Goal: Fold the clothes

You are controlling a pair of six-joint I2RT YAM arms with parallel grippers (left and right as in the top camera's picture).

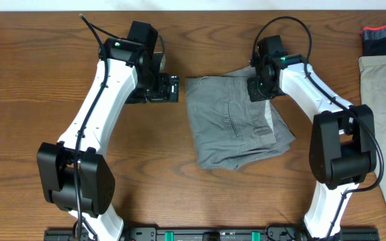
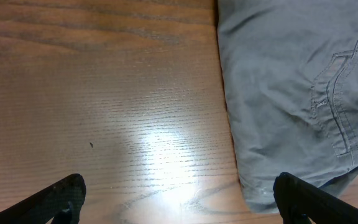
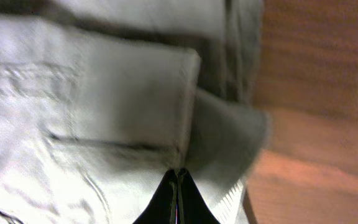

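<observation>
Next, I open my right gripper, take the corner of the shorts' flap point(image 3: 178, 149) and pull the shorts straighter before the next fold, since their long edge slants.
The grey-green shorts point(image 1: 233, 127) lie partly folded on the wooden table, with the stitched back pocket facing up. My left gripper point(image 1: 167, 88) is open and empty, high over bare wood at the shorts' left edge. In the left wrist view its fingers point(image 2: 179, 193) span the table, and the shorts point(image 2: 291, 81) fill the right side. My right gripper point(image 1: 260, 89) is at the shorts' upper right corner. In the blurred right wrist view its fingers point(image 3: 178, 177) are pressed together at a fold of the shorts point(image 3: 104, 93), and a flap of cloth rises to the tips.
A beige cloth point(image 1: 384, 100) lies along the table's right edge. A dark folded garment with red trim point(image 1: 384, 37) lies at the back right. The wooden table point(image 1: 32, 80) extends to the left of the shorts.
</observation>
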